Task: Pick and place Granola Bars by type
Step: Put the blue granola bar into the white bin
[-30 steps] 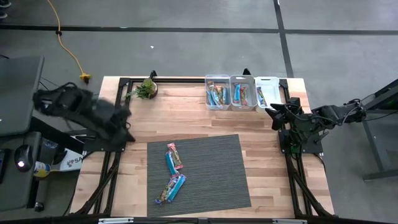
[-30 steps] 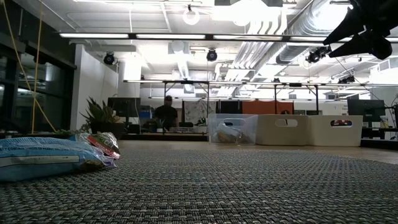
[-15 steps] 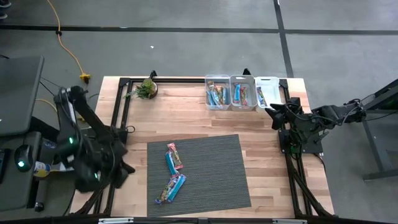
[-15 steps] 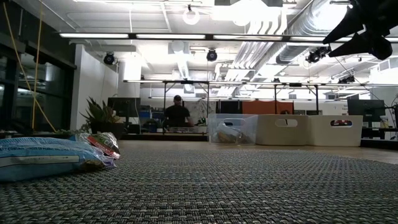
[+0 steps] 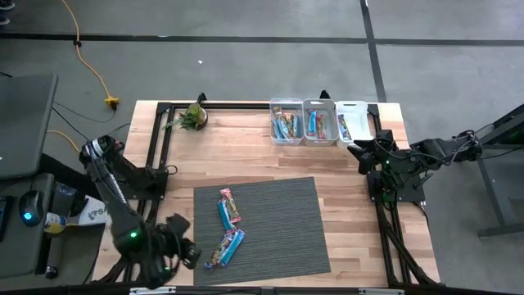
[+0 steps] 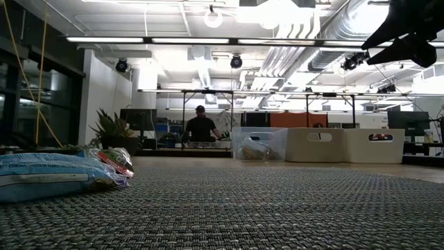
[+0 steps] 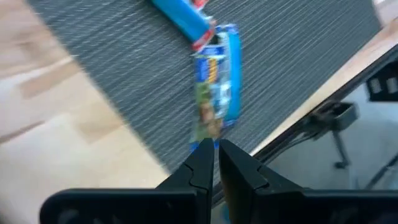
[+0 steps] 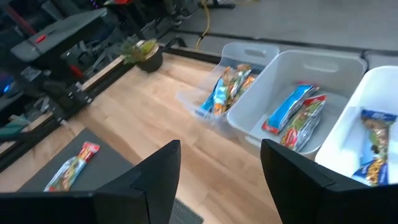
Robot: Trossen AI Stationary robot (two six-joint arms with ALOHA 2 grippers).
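Note:
The blue granola bar with yellow lettering lies against the other blue bar. Next, my left gripper closes on the middle of the blue granola bar (image 5: 220, 251) (image 7: 208, 93) with yellow lettering.
Several granola bars lie flat on the grey mat (image 5: 278, 238): a pink one (image 5: 231, 203), a light blue one (image 5: 223, 215) and two blue ones side by side (image 5: 227, 248). The blue ones also show in the left wrist view (image 7: 217, 87) and in the low view (image 6: 48, 177). My left gripper (image 5: 187, 251) is shut, at the mat's near left corner, just left of the blue pair; its fingertips (image 7: 216, 154) point at that pair's near end. My right gripper (image 5: 359, 152) is open and empty (image 8: 221, 174) at the table's right side, near the bins.
Three clear and white bins (image 5: 319, 121) stand in a row at the far edge, each holding sorted bars (image 8: 292, 115). A small potted plant (image 5: 194, 116) stands at the far left. A person stands in the room beyond the table (image 6: 201, 128).
My left arm has swung from beyond the table's left edge toward the near edge and in toward the blue bars on the mat. The bars have not moved.

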